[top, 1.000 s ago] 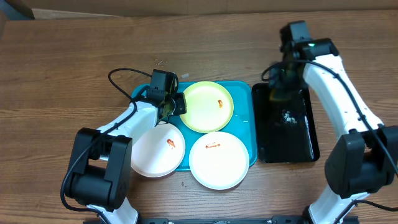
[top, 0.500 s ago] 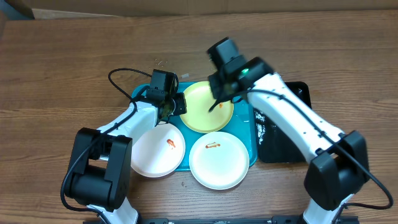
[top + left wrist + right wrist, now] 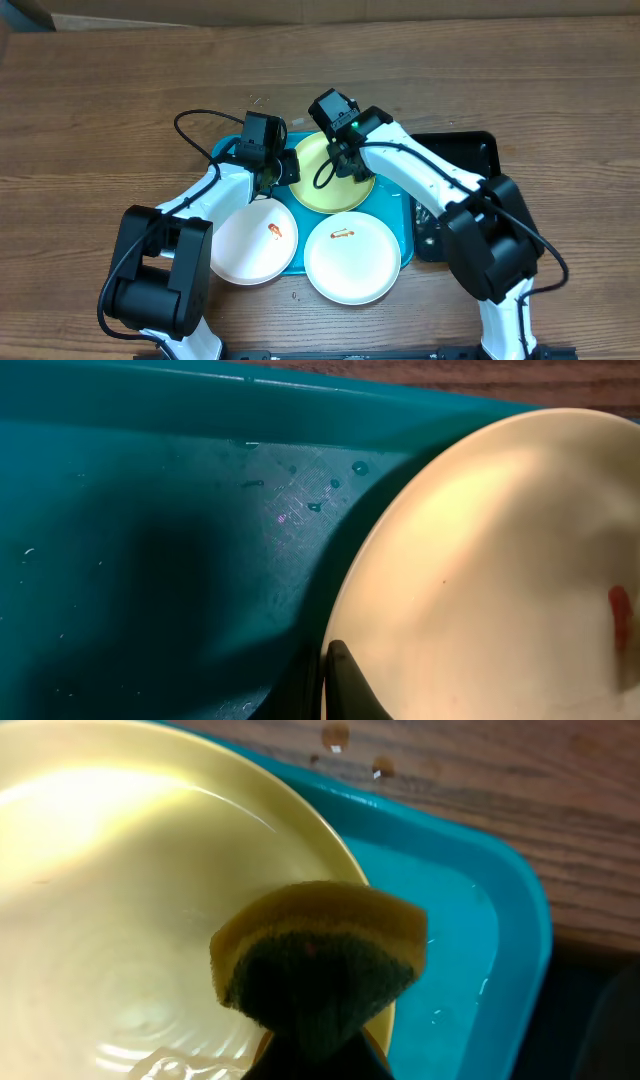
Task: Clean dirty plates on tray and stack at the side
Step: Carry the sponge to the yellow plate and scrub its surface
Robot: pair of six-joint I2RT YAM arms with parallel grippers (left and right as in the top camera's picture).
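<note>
My right gripper will let go of the yellow-and-green sponge, and it will be left in the black tray's back corner (image 3: pixel 443 172) beside the turquoise tray.
The pale yellow-green plate (image 3: pixel 345 190) lies at the back of the turquoise tray (image 3: pixel 405 215). My left gripper (image 3: pixel 285 168) is shut on its left rim; in the left wrist view one finger (image 3: pixel 345 680) lies on the plate (image 3: pixel 480 580), and a red smear (image 3: pixel 620 615) shows at the right edge. My right gripper (image 3: pixel 338 162) is shut on a yellow-and-green sponge (image 3: pixel 320 965) and holds it low over the plate (image 3: pixel 130 890), which is wet near the sponge. Two white plates (image 3: pixel 250 245) (image 3: pixel 352 262) with red smears lie at the tray's front.
A black tray (image 3: pixel 470 215) lies right of the turquoise tray, partly under my right arm. The left white plate overhangs the turquoise tray's front left corner. A black cable (image 3: pixel 195 125) loops behind my left arm. Water drops lie on the tray floor (image 3: pixel 310 500).
My right arm has swung left from the black tray to over the yellow-green plate, carrying the sponge. My left gripper and the plates have not moved.
</note>
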